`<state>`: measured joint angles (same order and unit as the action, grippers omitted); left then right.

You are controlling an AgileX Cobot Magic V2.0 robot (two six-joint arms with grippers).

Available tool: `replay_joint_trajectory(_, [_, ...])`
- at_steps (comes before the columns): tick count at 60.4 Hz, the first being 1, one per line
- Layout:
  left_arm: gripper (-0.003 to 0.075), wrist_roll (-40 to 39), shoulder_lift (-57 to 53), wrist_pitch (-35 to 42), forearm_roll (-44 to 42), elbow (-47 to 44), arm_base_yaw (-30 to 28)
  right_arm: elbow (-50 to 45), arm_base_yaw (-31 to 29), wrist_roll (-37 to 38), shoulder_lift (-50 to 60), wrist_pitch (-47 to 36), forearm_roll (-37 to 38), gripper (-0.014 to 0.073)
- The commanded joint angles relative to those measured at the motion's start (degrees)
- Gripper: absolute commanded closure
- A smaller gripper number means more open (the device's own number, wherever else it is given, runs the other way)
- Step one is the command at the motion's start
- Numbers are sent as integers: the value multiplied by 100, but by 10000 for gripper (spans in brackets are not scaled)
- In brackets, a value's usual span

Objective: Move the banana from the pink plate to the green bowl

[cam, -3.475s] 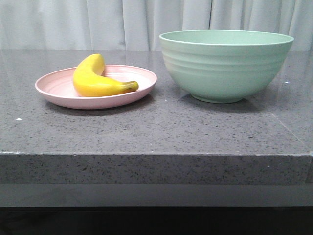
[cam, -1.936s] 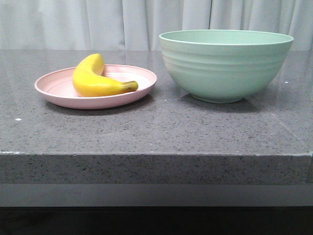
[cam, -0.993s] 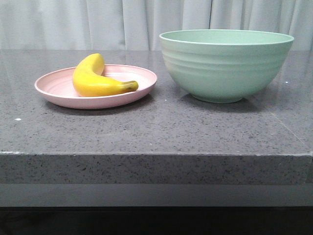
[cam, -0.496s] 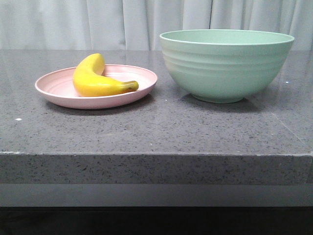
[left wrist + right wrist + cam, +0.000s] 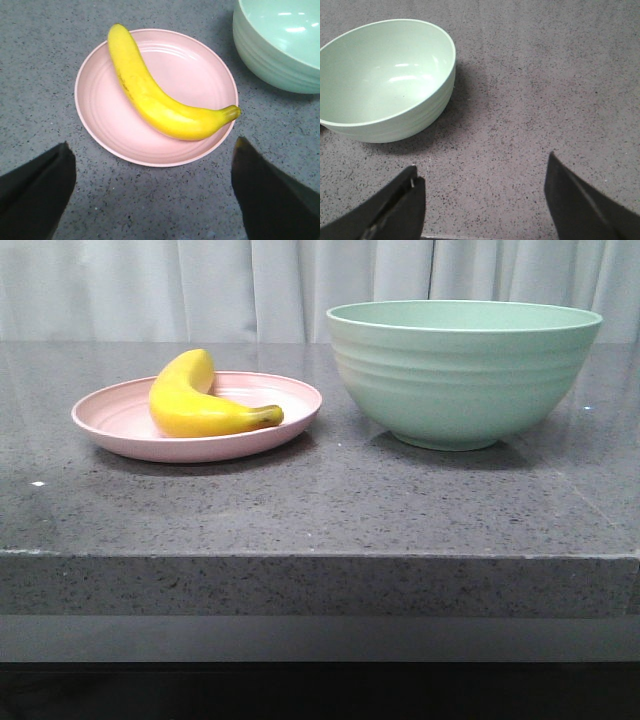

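Note:
The yellow banana is lying on the pink plate, and my left gripper needs to close its fingers on the curved middle [image 5: 178, 402] [image 5: 147, 100] of that banana.
The yellow banana [image 5: 200, 400] lies on the pink plate [image 5: 120, 430] at the left of the grey stone table; it also shows in the left wrist view [image 5: 155, 97] on the plate [image 5: 110, 125]. The green bowl [image 5: 462, 370] stands to the plate's right and looks empty in the right wrist view [image 5: 385, 75]. My left gripper [image 5: 152, 160] is open above the table, just short of the plate's rim. My right gripper [image 5: 482, 180] is open over bare table beside the bowl. Neither gripper shows in the front view.
The grey speckled table [image 5: 320, 510] has its front edge near the camera. A white curtain [image 5: 300, 285] hangs behind it. The bowl's side [image 5: 280, 55] shows in the left wrist view close to the plate.

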<state>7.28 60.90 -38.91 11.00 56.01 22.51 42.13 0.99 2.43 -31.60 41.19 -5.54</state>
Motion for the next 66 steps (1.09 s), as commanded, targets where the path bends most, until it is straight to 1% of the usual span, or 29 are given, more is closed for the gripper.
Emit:
replay_joint_trajectory(1, [103, -793, 406, 179, -622, 493, 318, 170, -35, -52, -55, -393, -60, 71])
replay_joint_trajectory(4, [103, -1234, 628, -30, -954, 717, 458, 170, -35, -52, -55, -393, -88, 71])
replay_joint_trajectory(14, [103, -2016, 1514, -657, -1500, 1521, 912, 170, -35, -52, -55, -393, -207, 71])
replay_joint_trajectory(17, [103, -2197, 1741, -812, -1524, 1746, 941, 170, -35, -52, -55, -393, -234, 71])
replay_joint_trajectory(23, [103, -2509, 2340, -1356, -1524, 2349, 941, 170, -35, -52, -55, -393, -248, 71])
replay_joint_trajectory(31, [103, -2659, 2922, -1765, -1524, 2948, 941, 170, -35, -52, -55, -393, -279, 71])
replay_joint_trajectory(39, [103, -2822, 3317, -1962, -1532, 3328, 941, 170, -35, -52, -55, -393, -313, 71])
replay_joint_trajectory(46, [103, -2993, 3567, -1971, -1532, 3494, 886, 170, -35, -52, -55, -393, -352, 71])
replay_joint_trajectory(59, [103, -3420, 3851, -1973, -1519, 3521, 655, 170, -35, -52, -55, -393, -415, 71])
replay_joint_trajectory(66, [103, -3458, 3887, -1804, -1519, 3521, 606, 170, -35, -52, -55, -393, -465, 71])
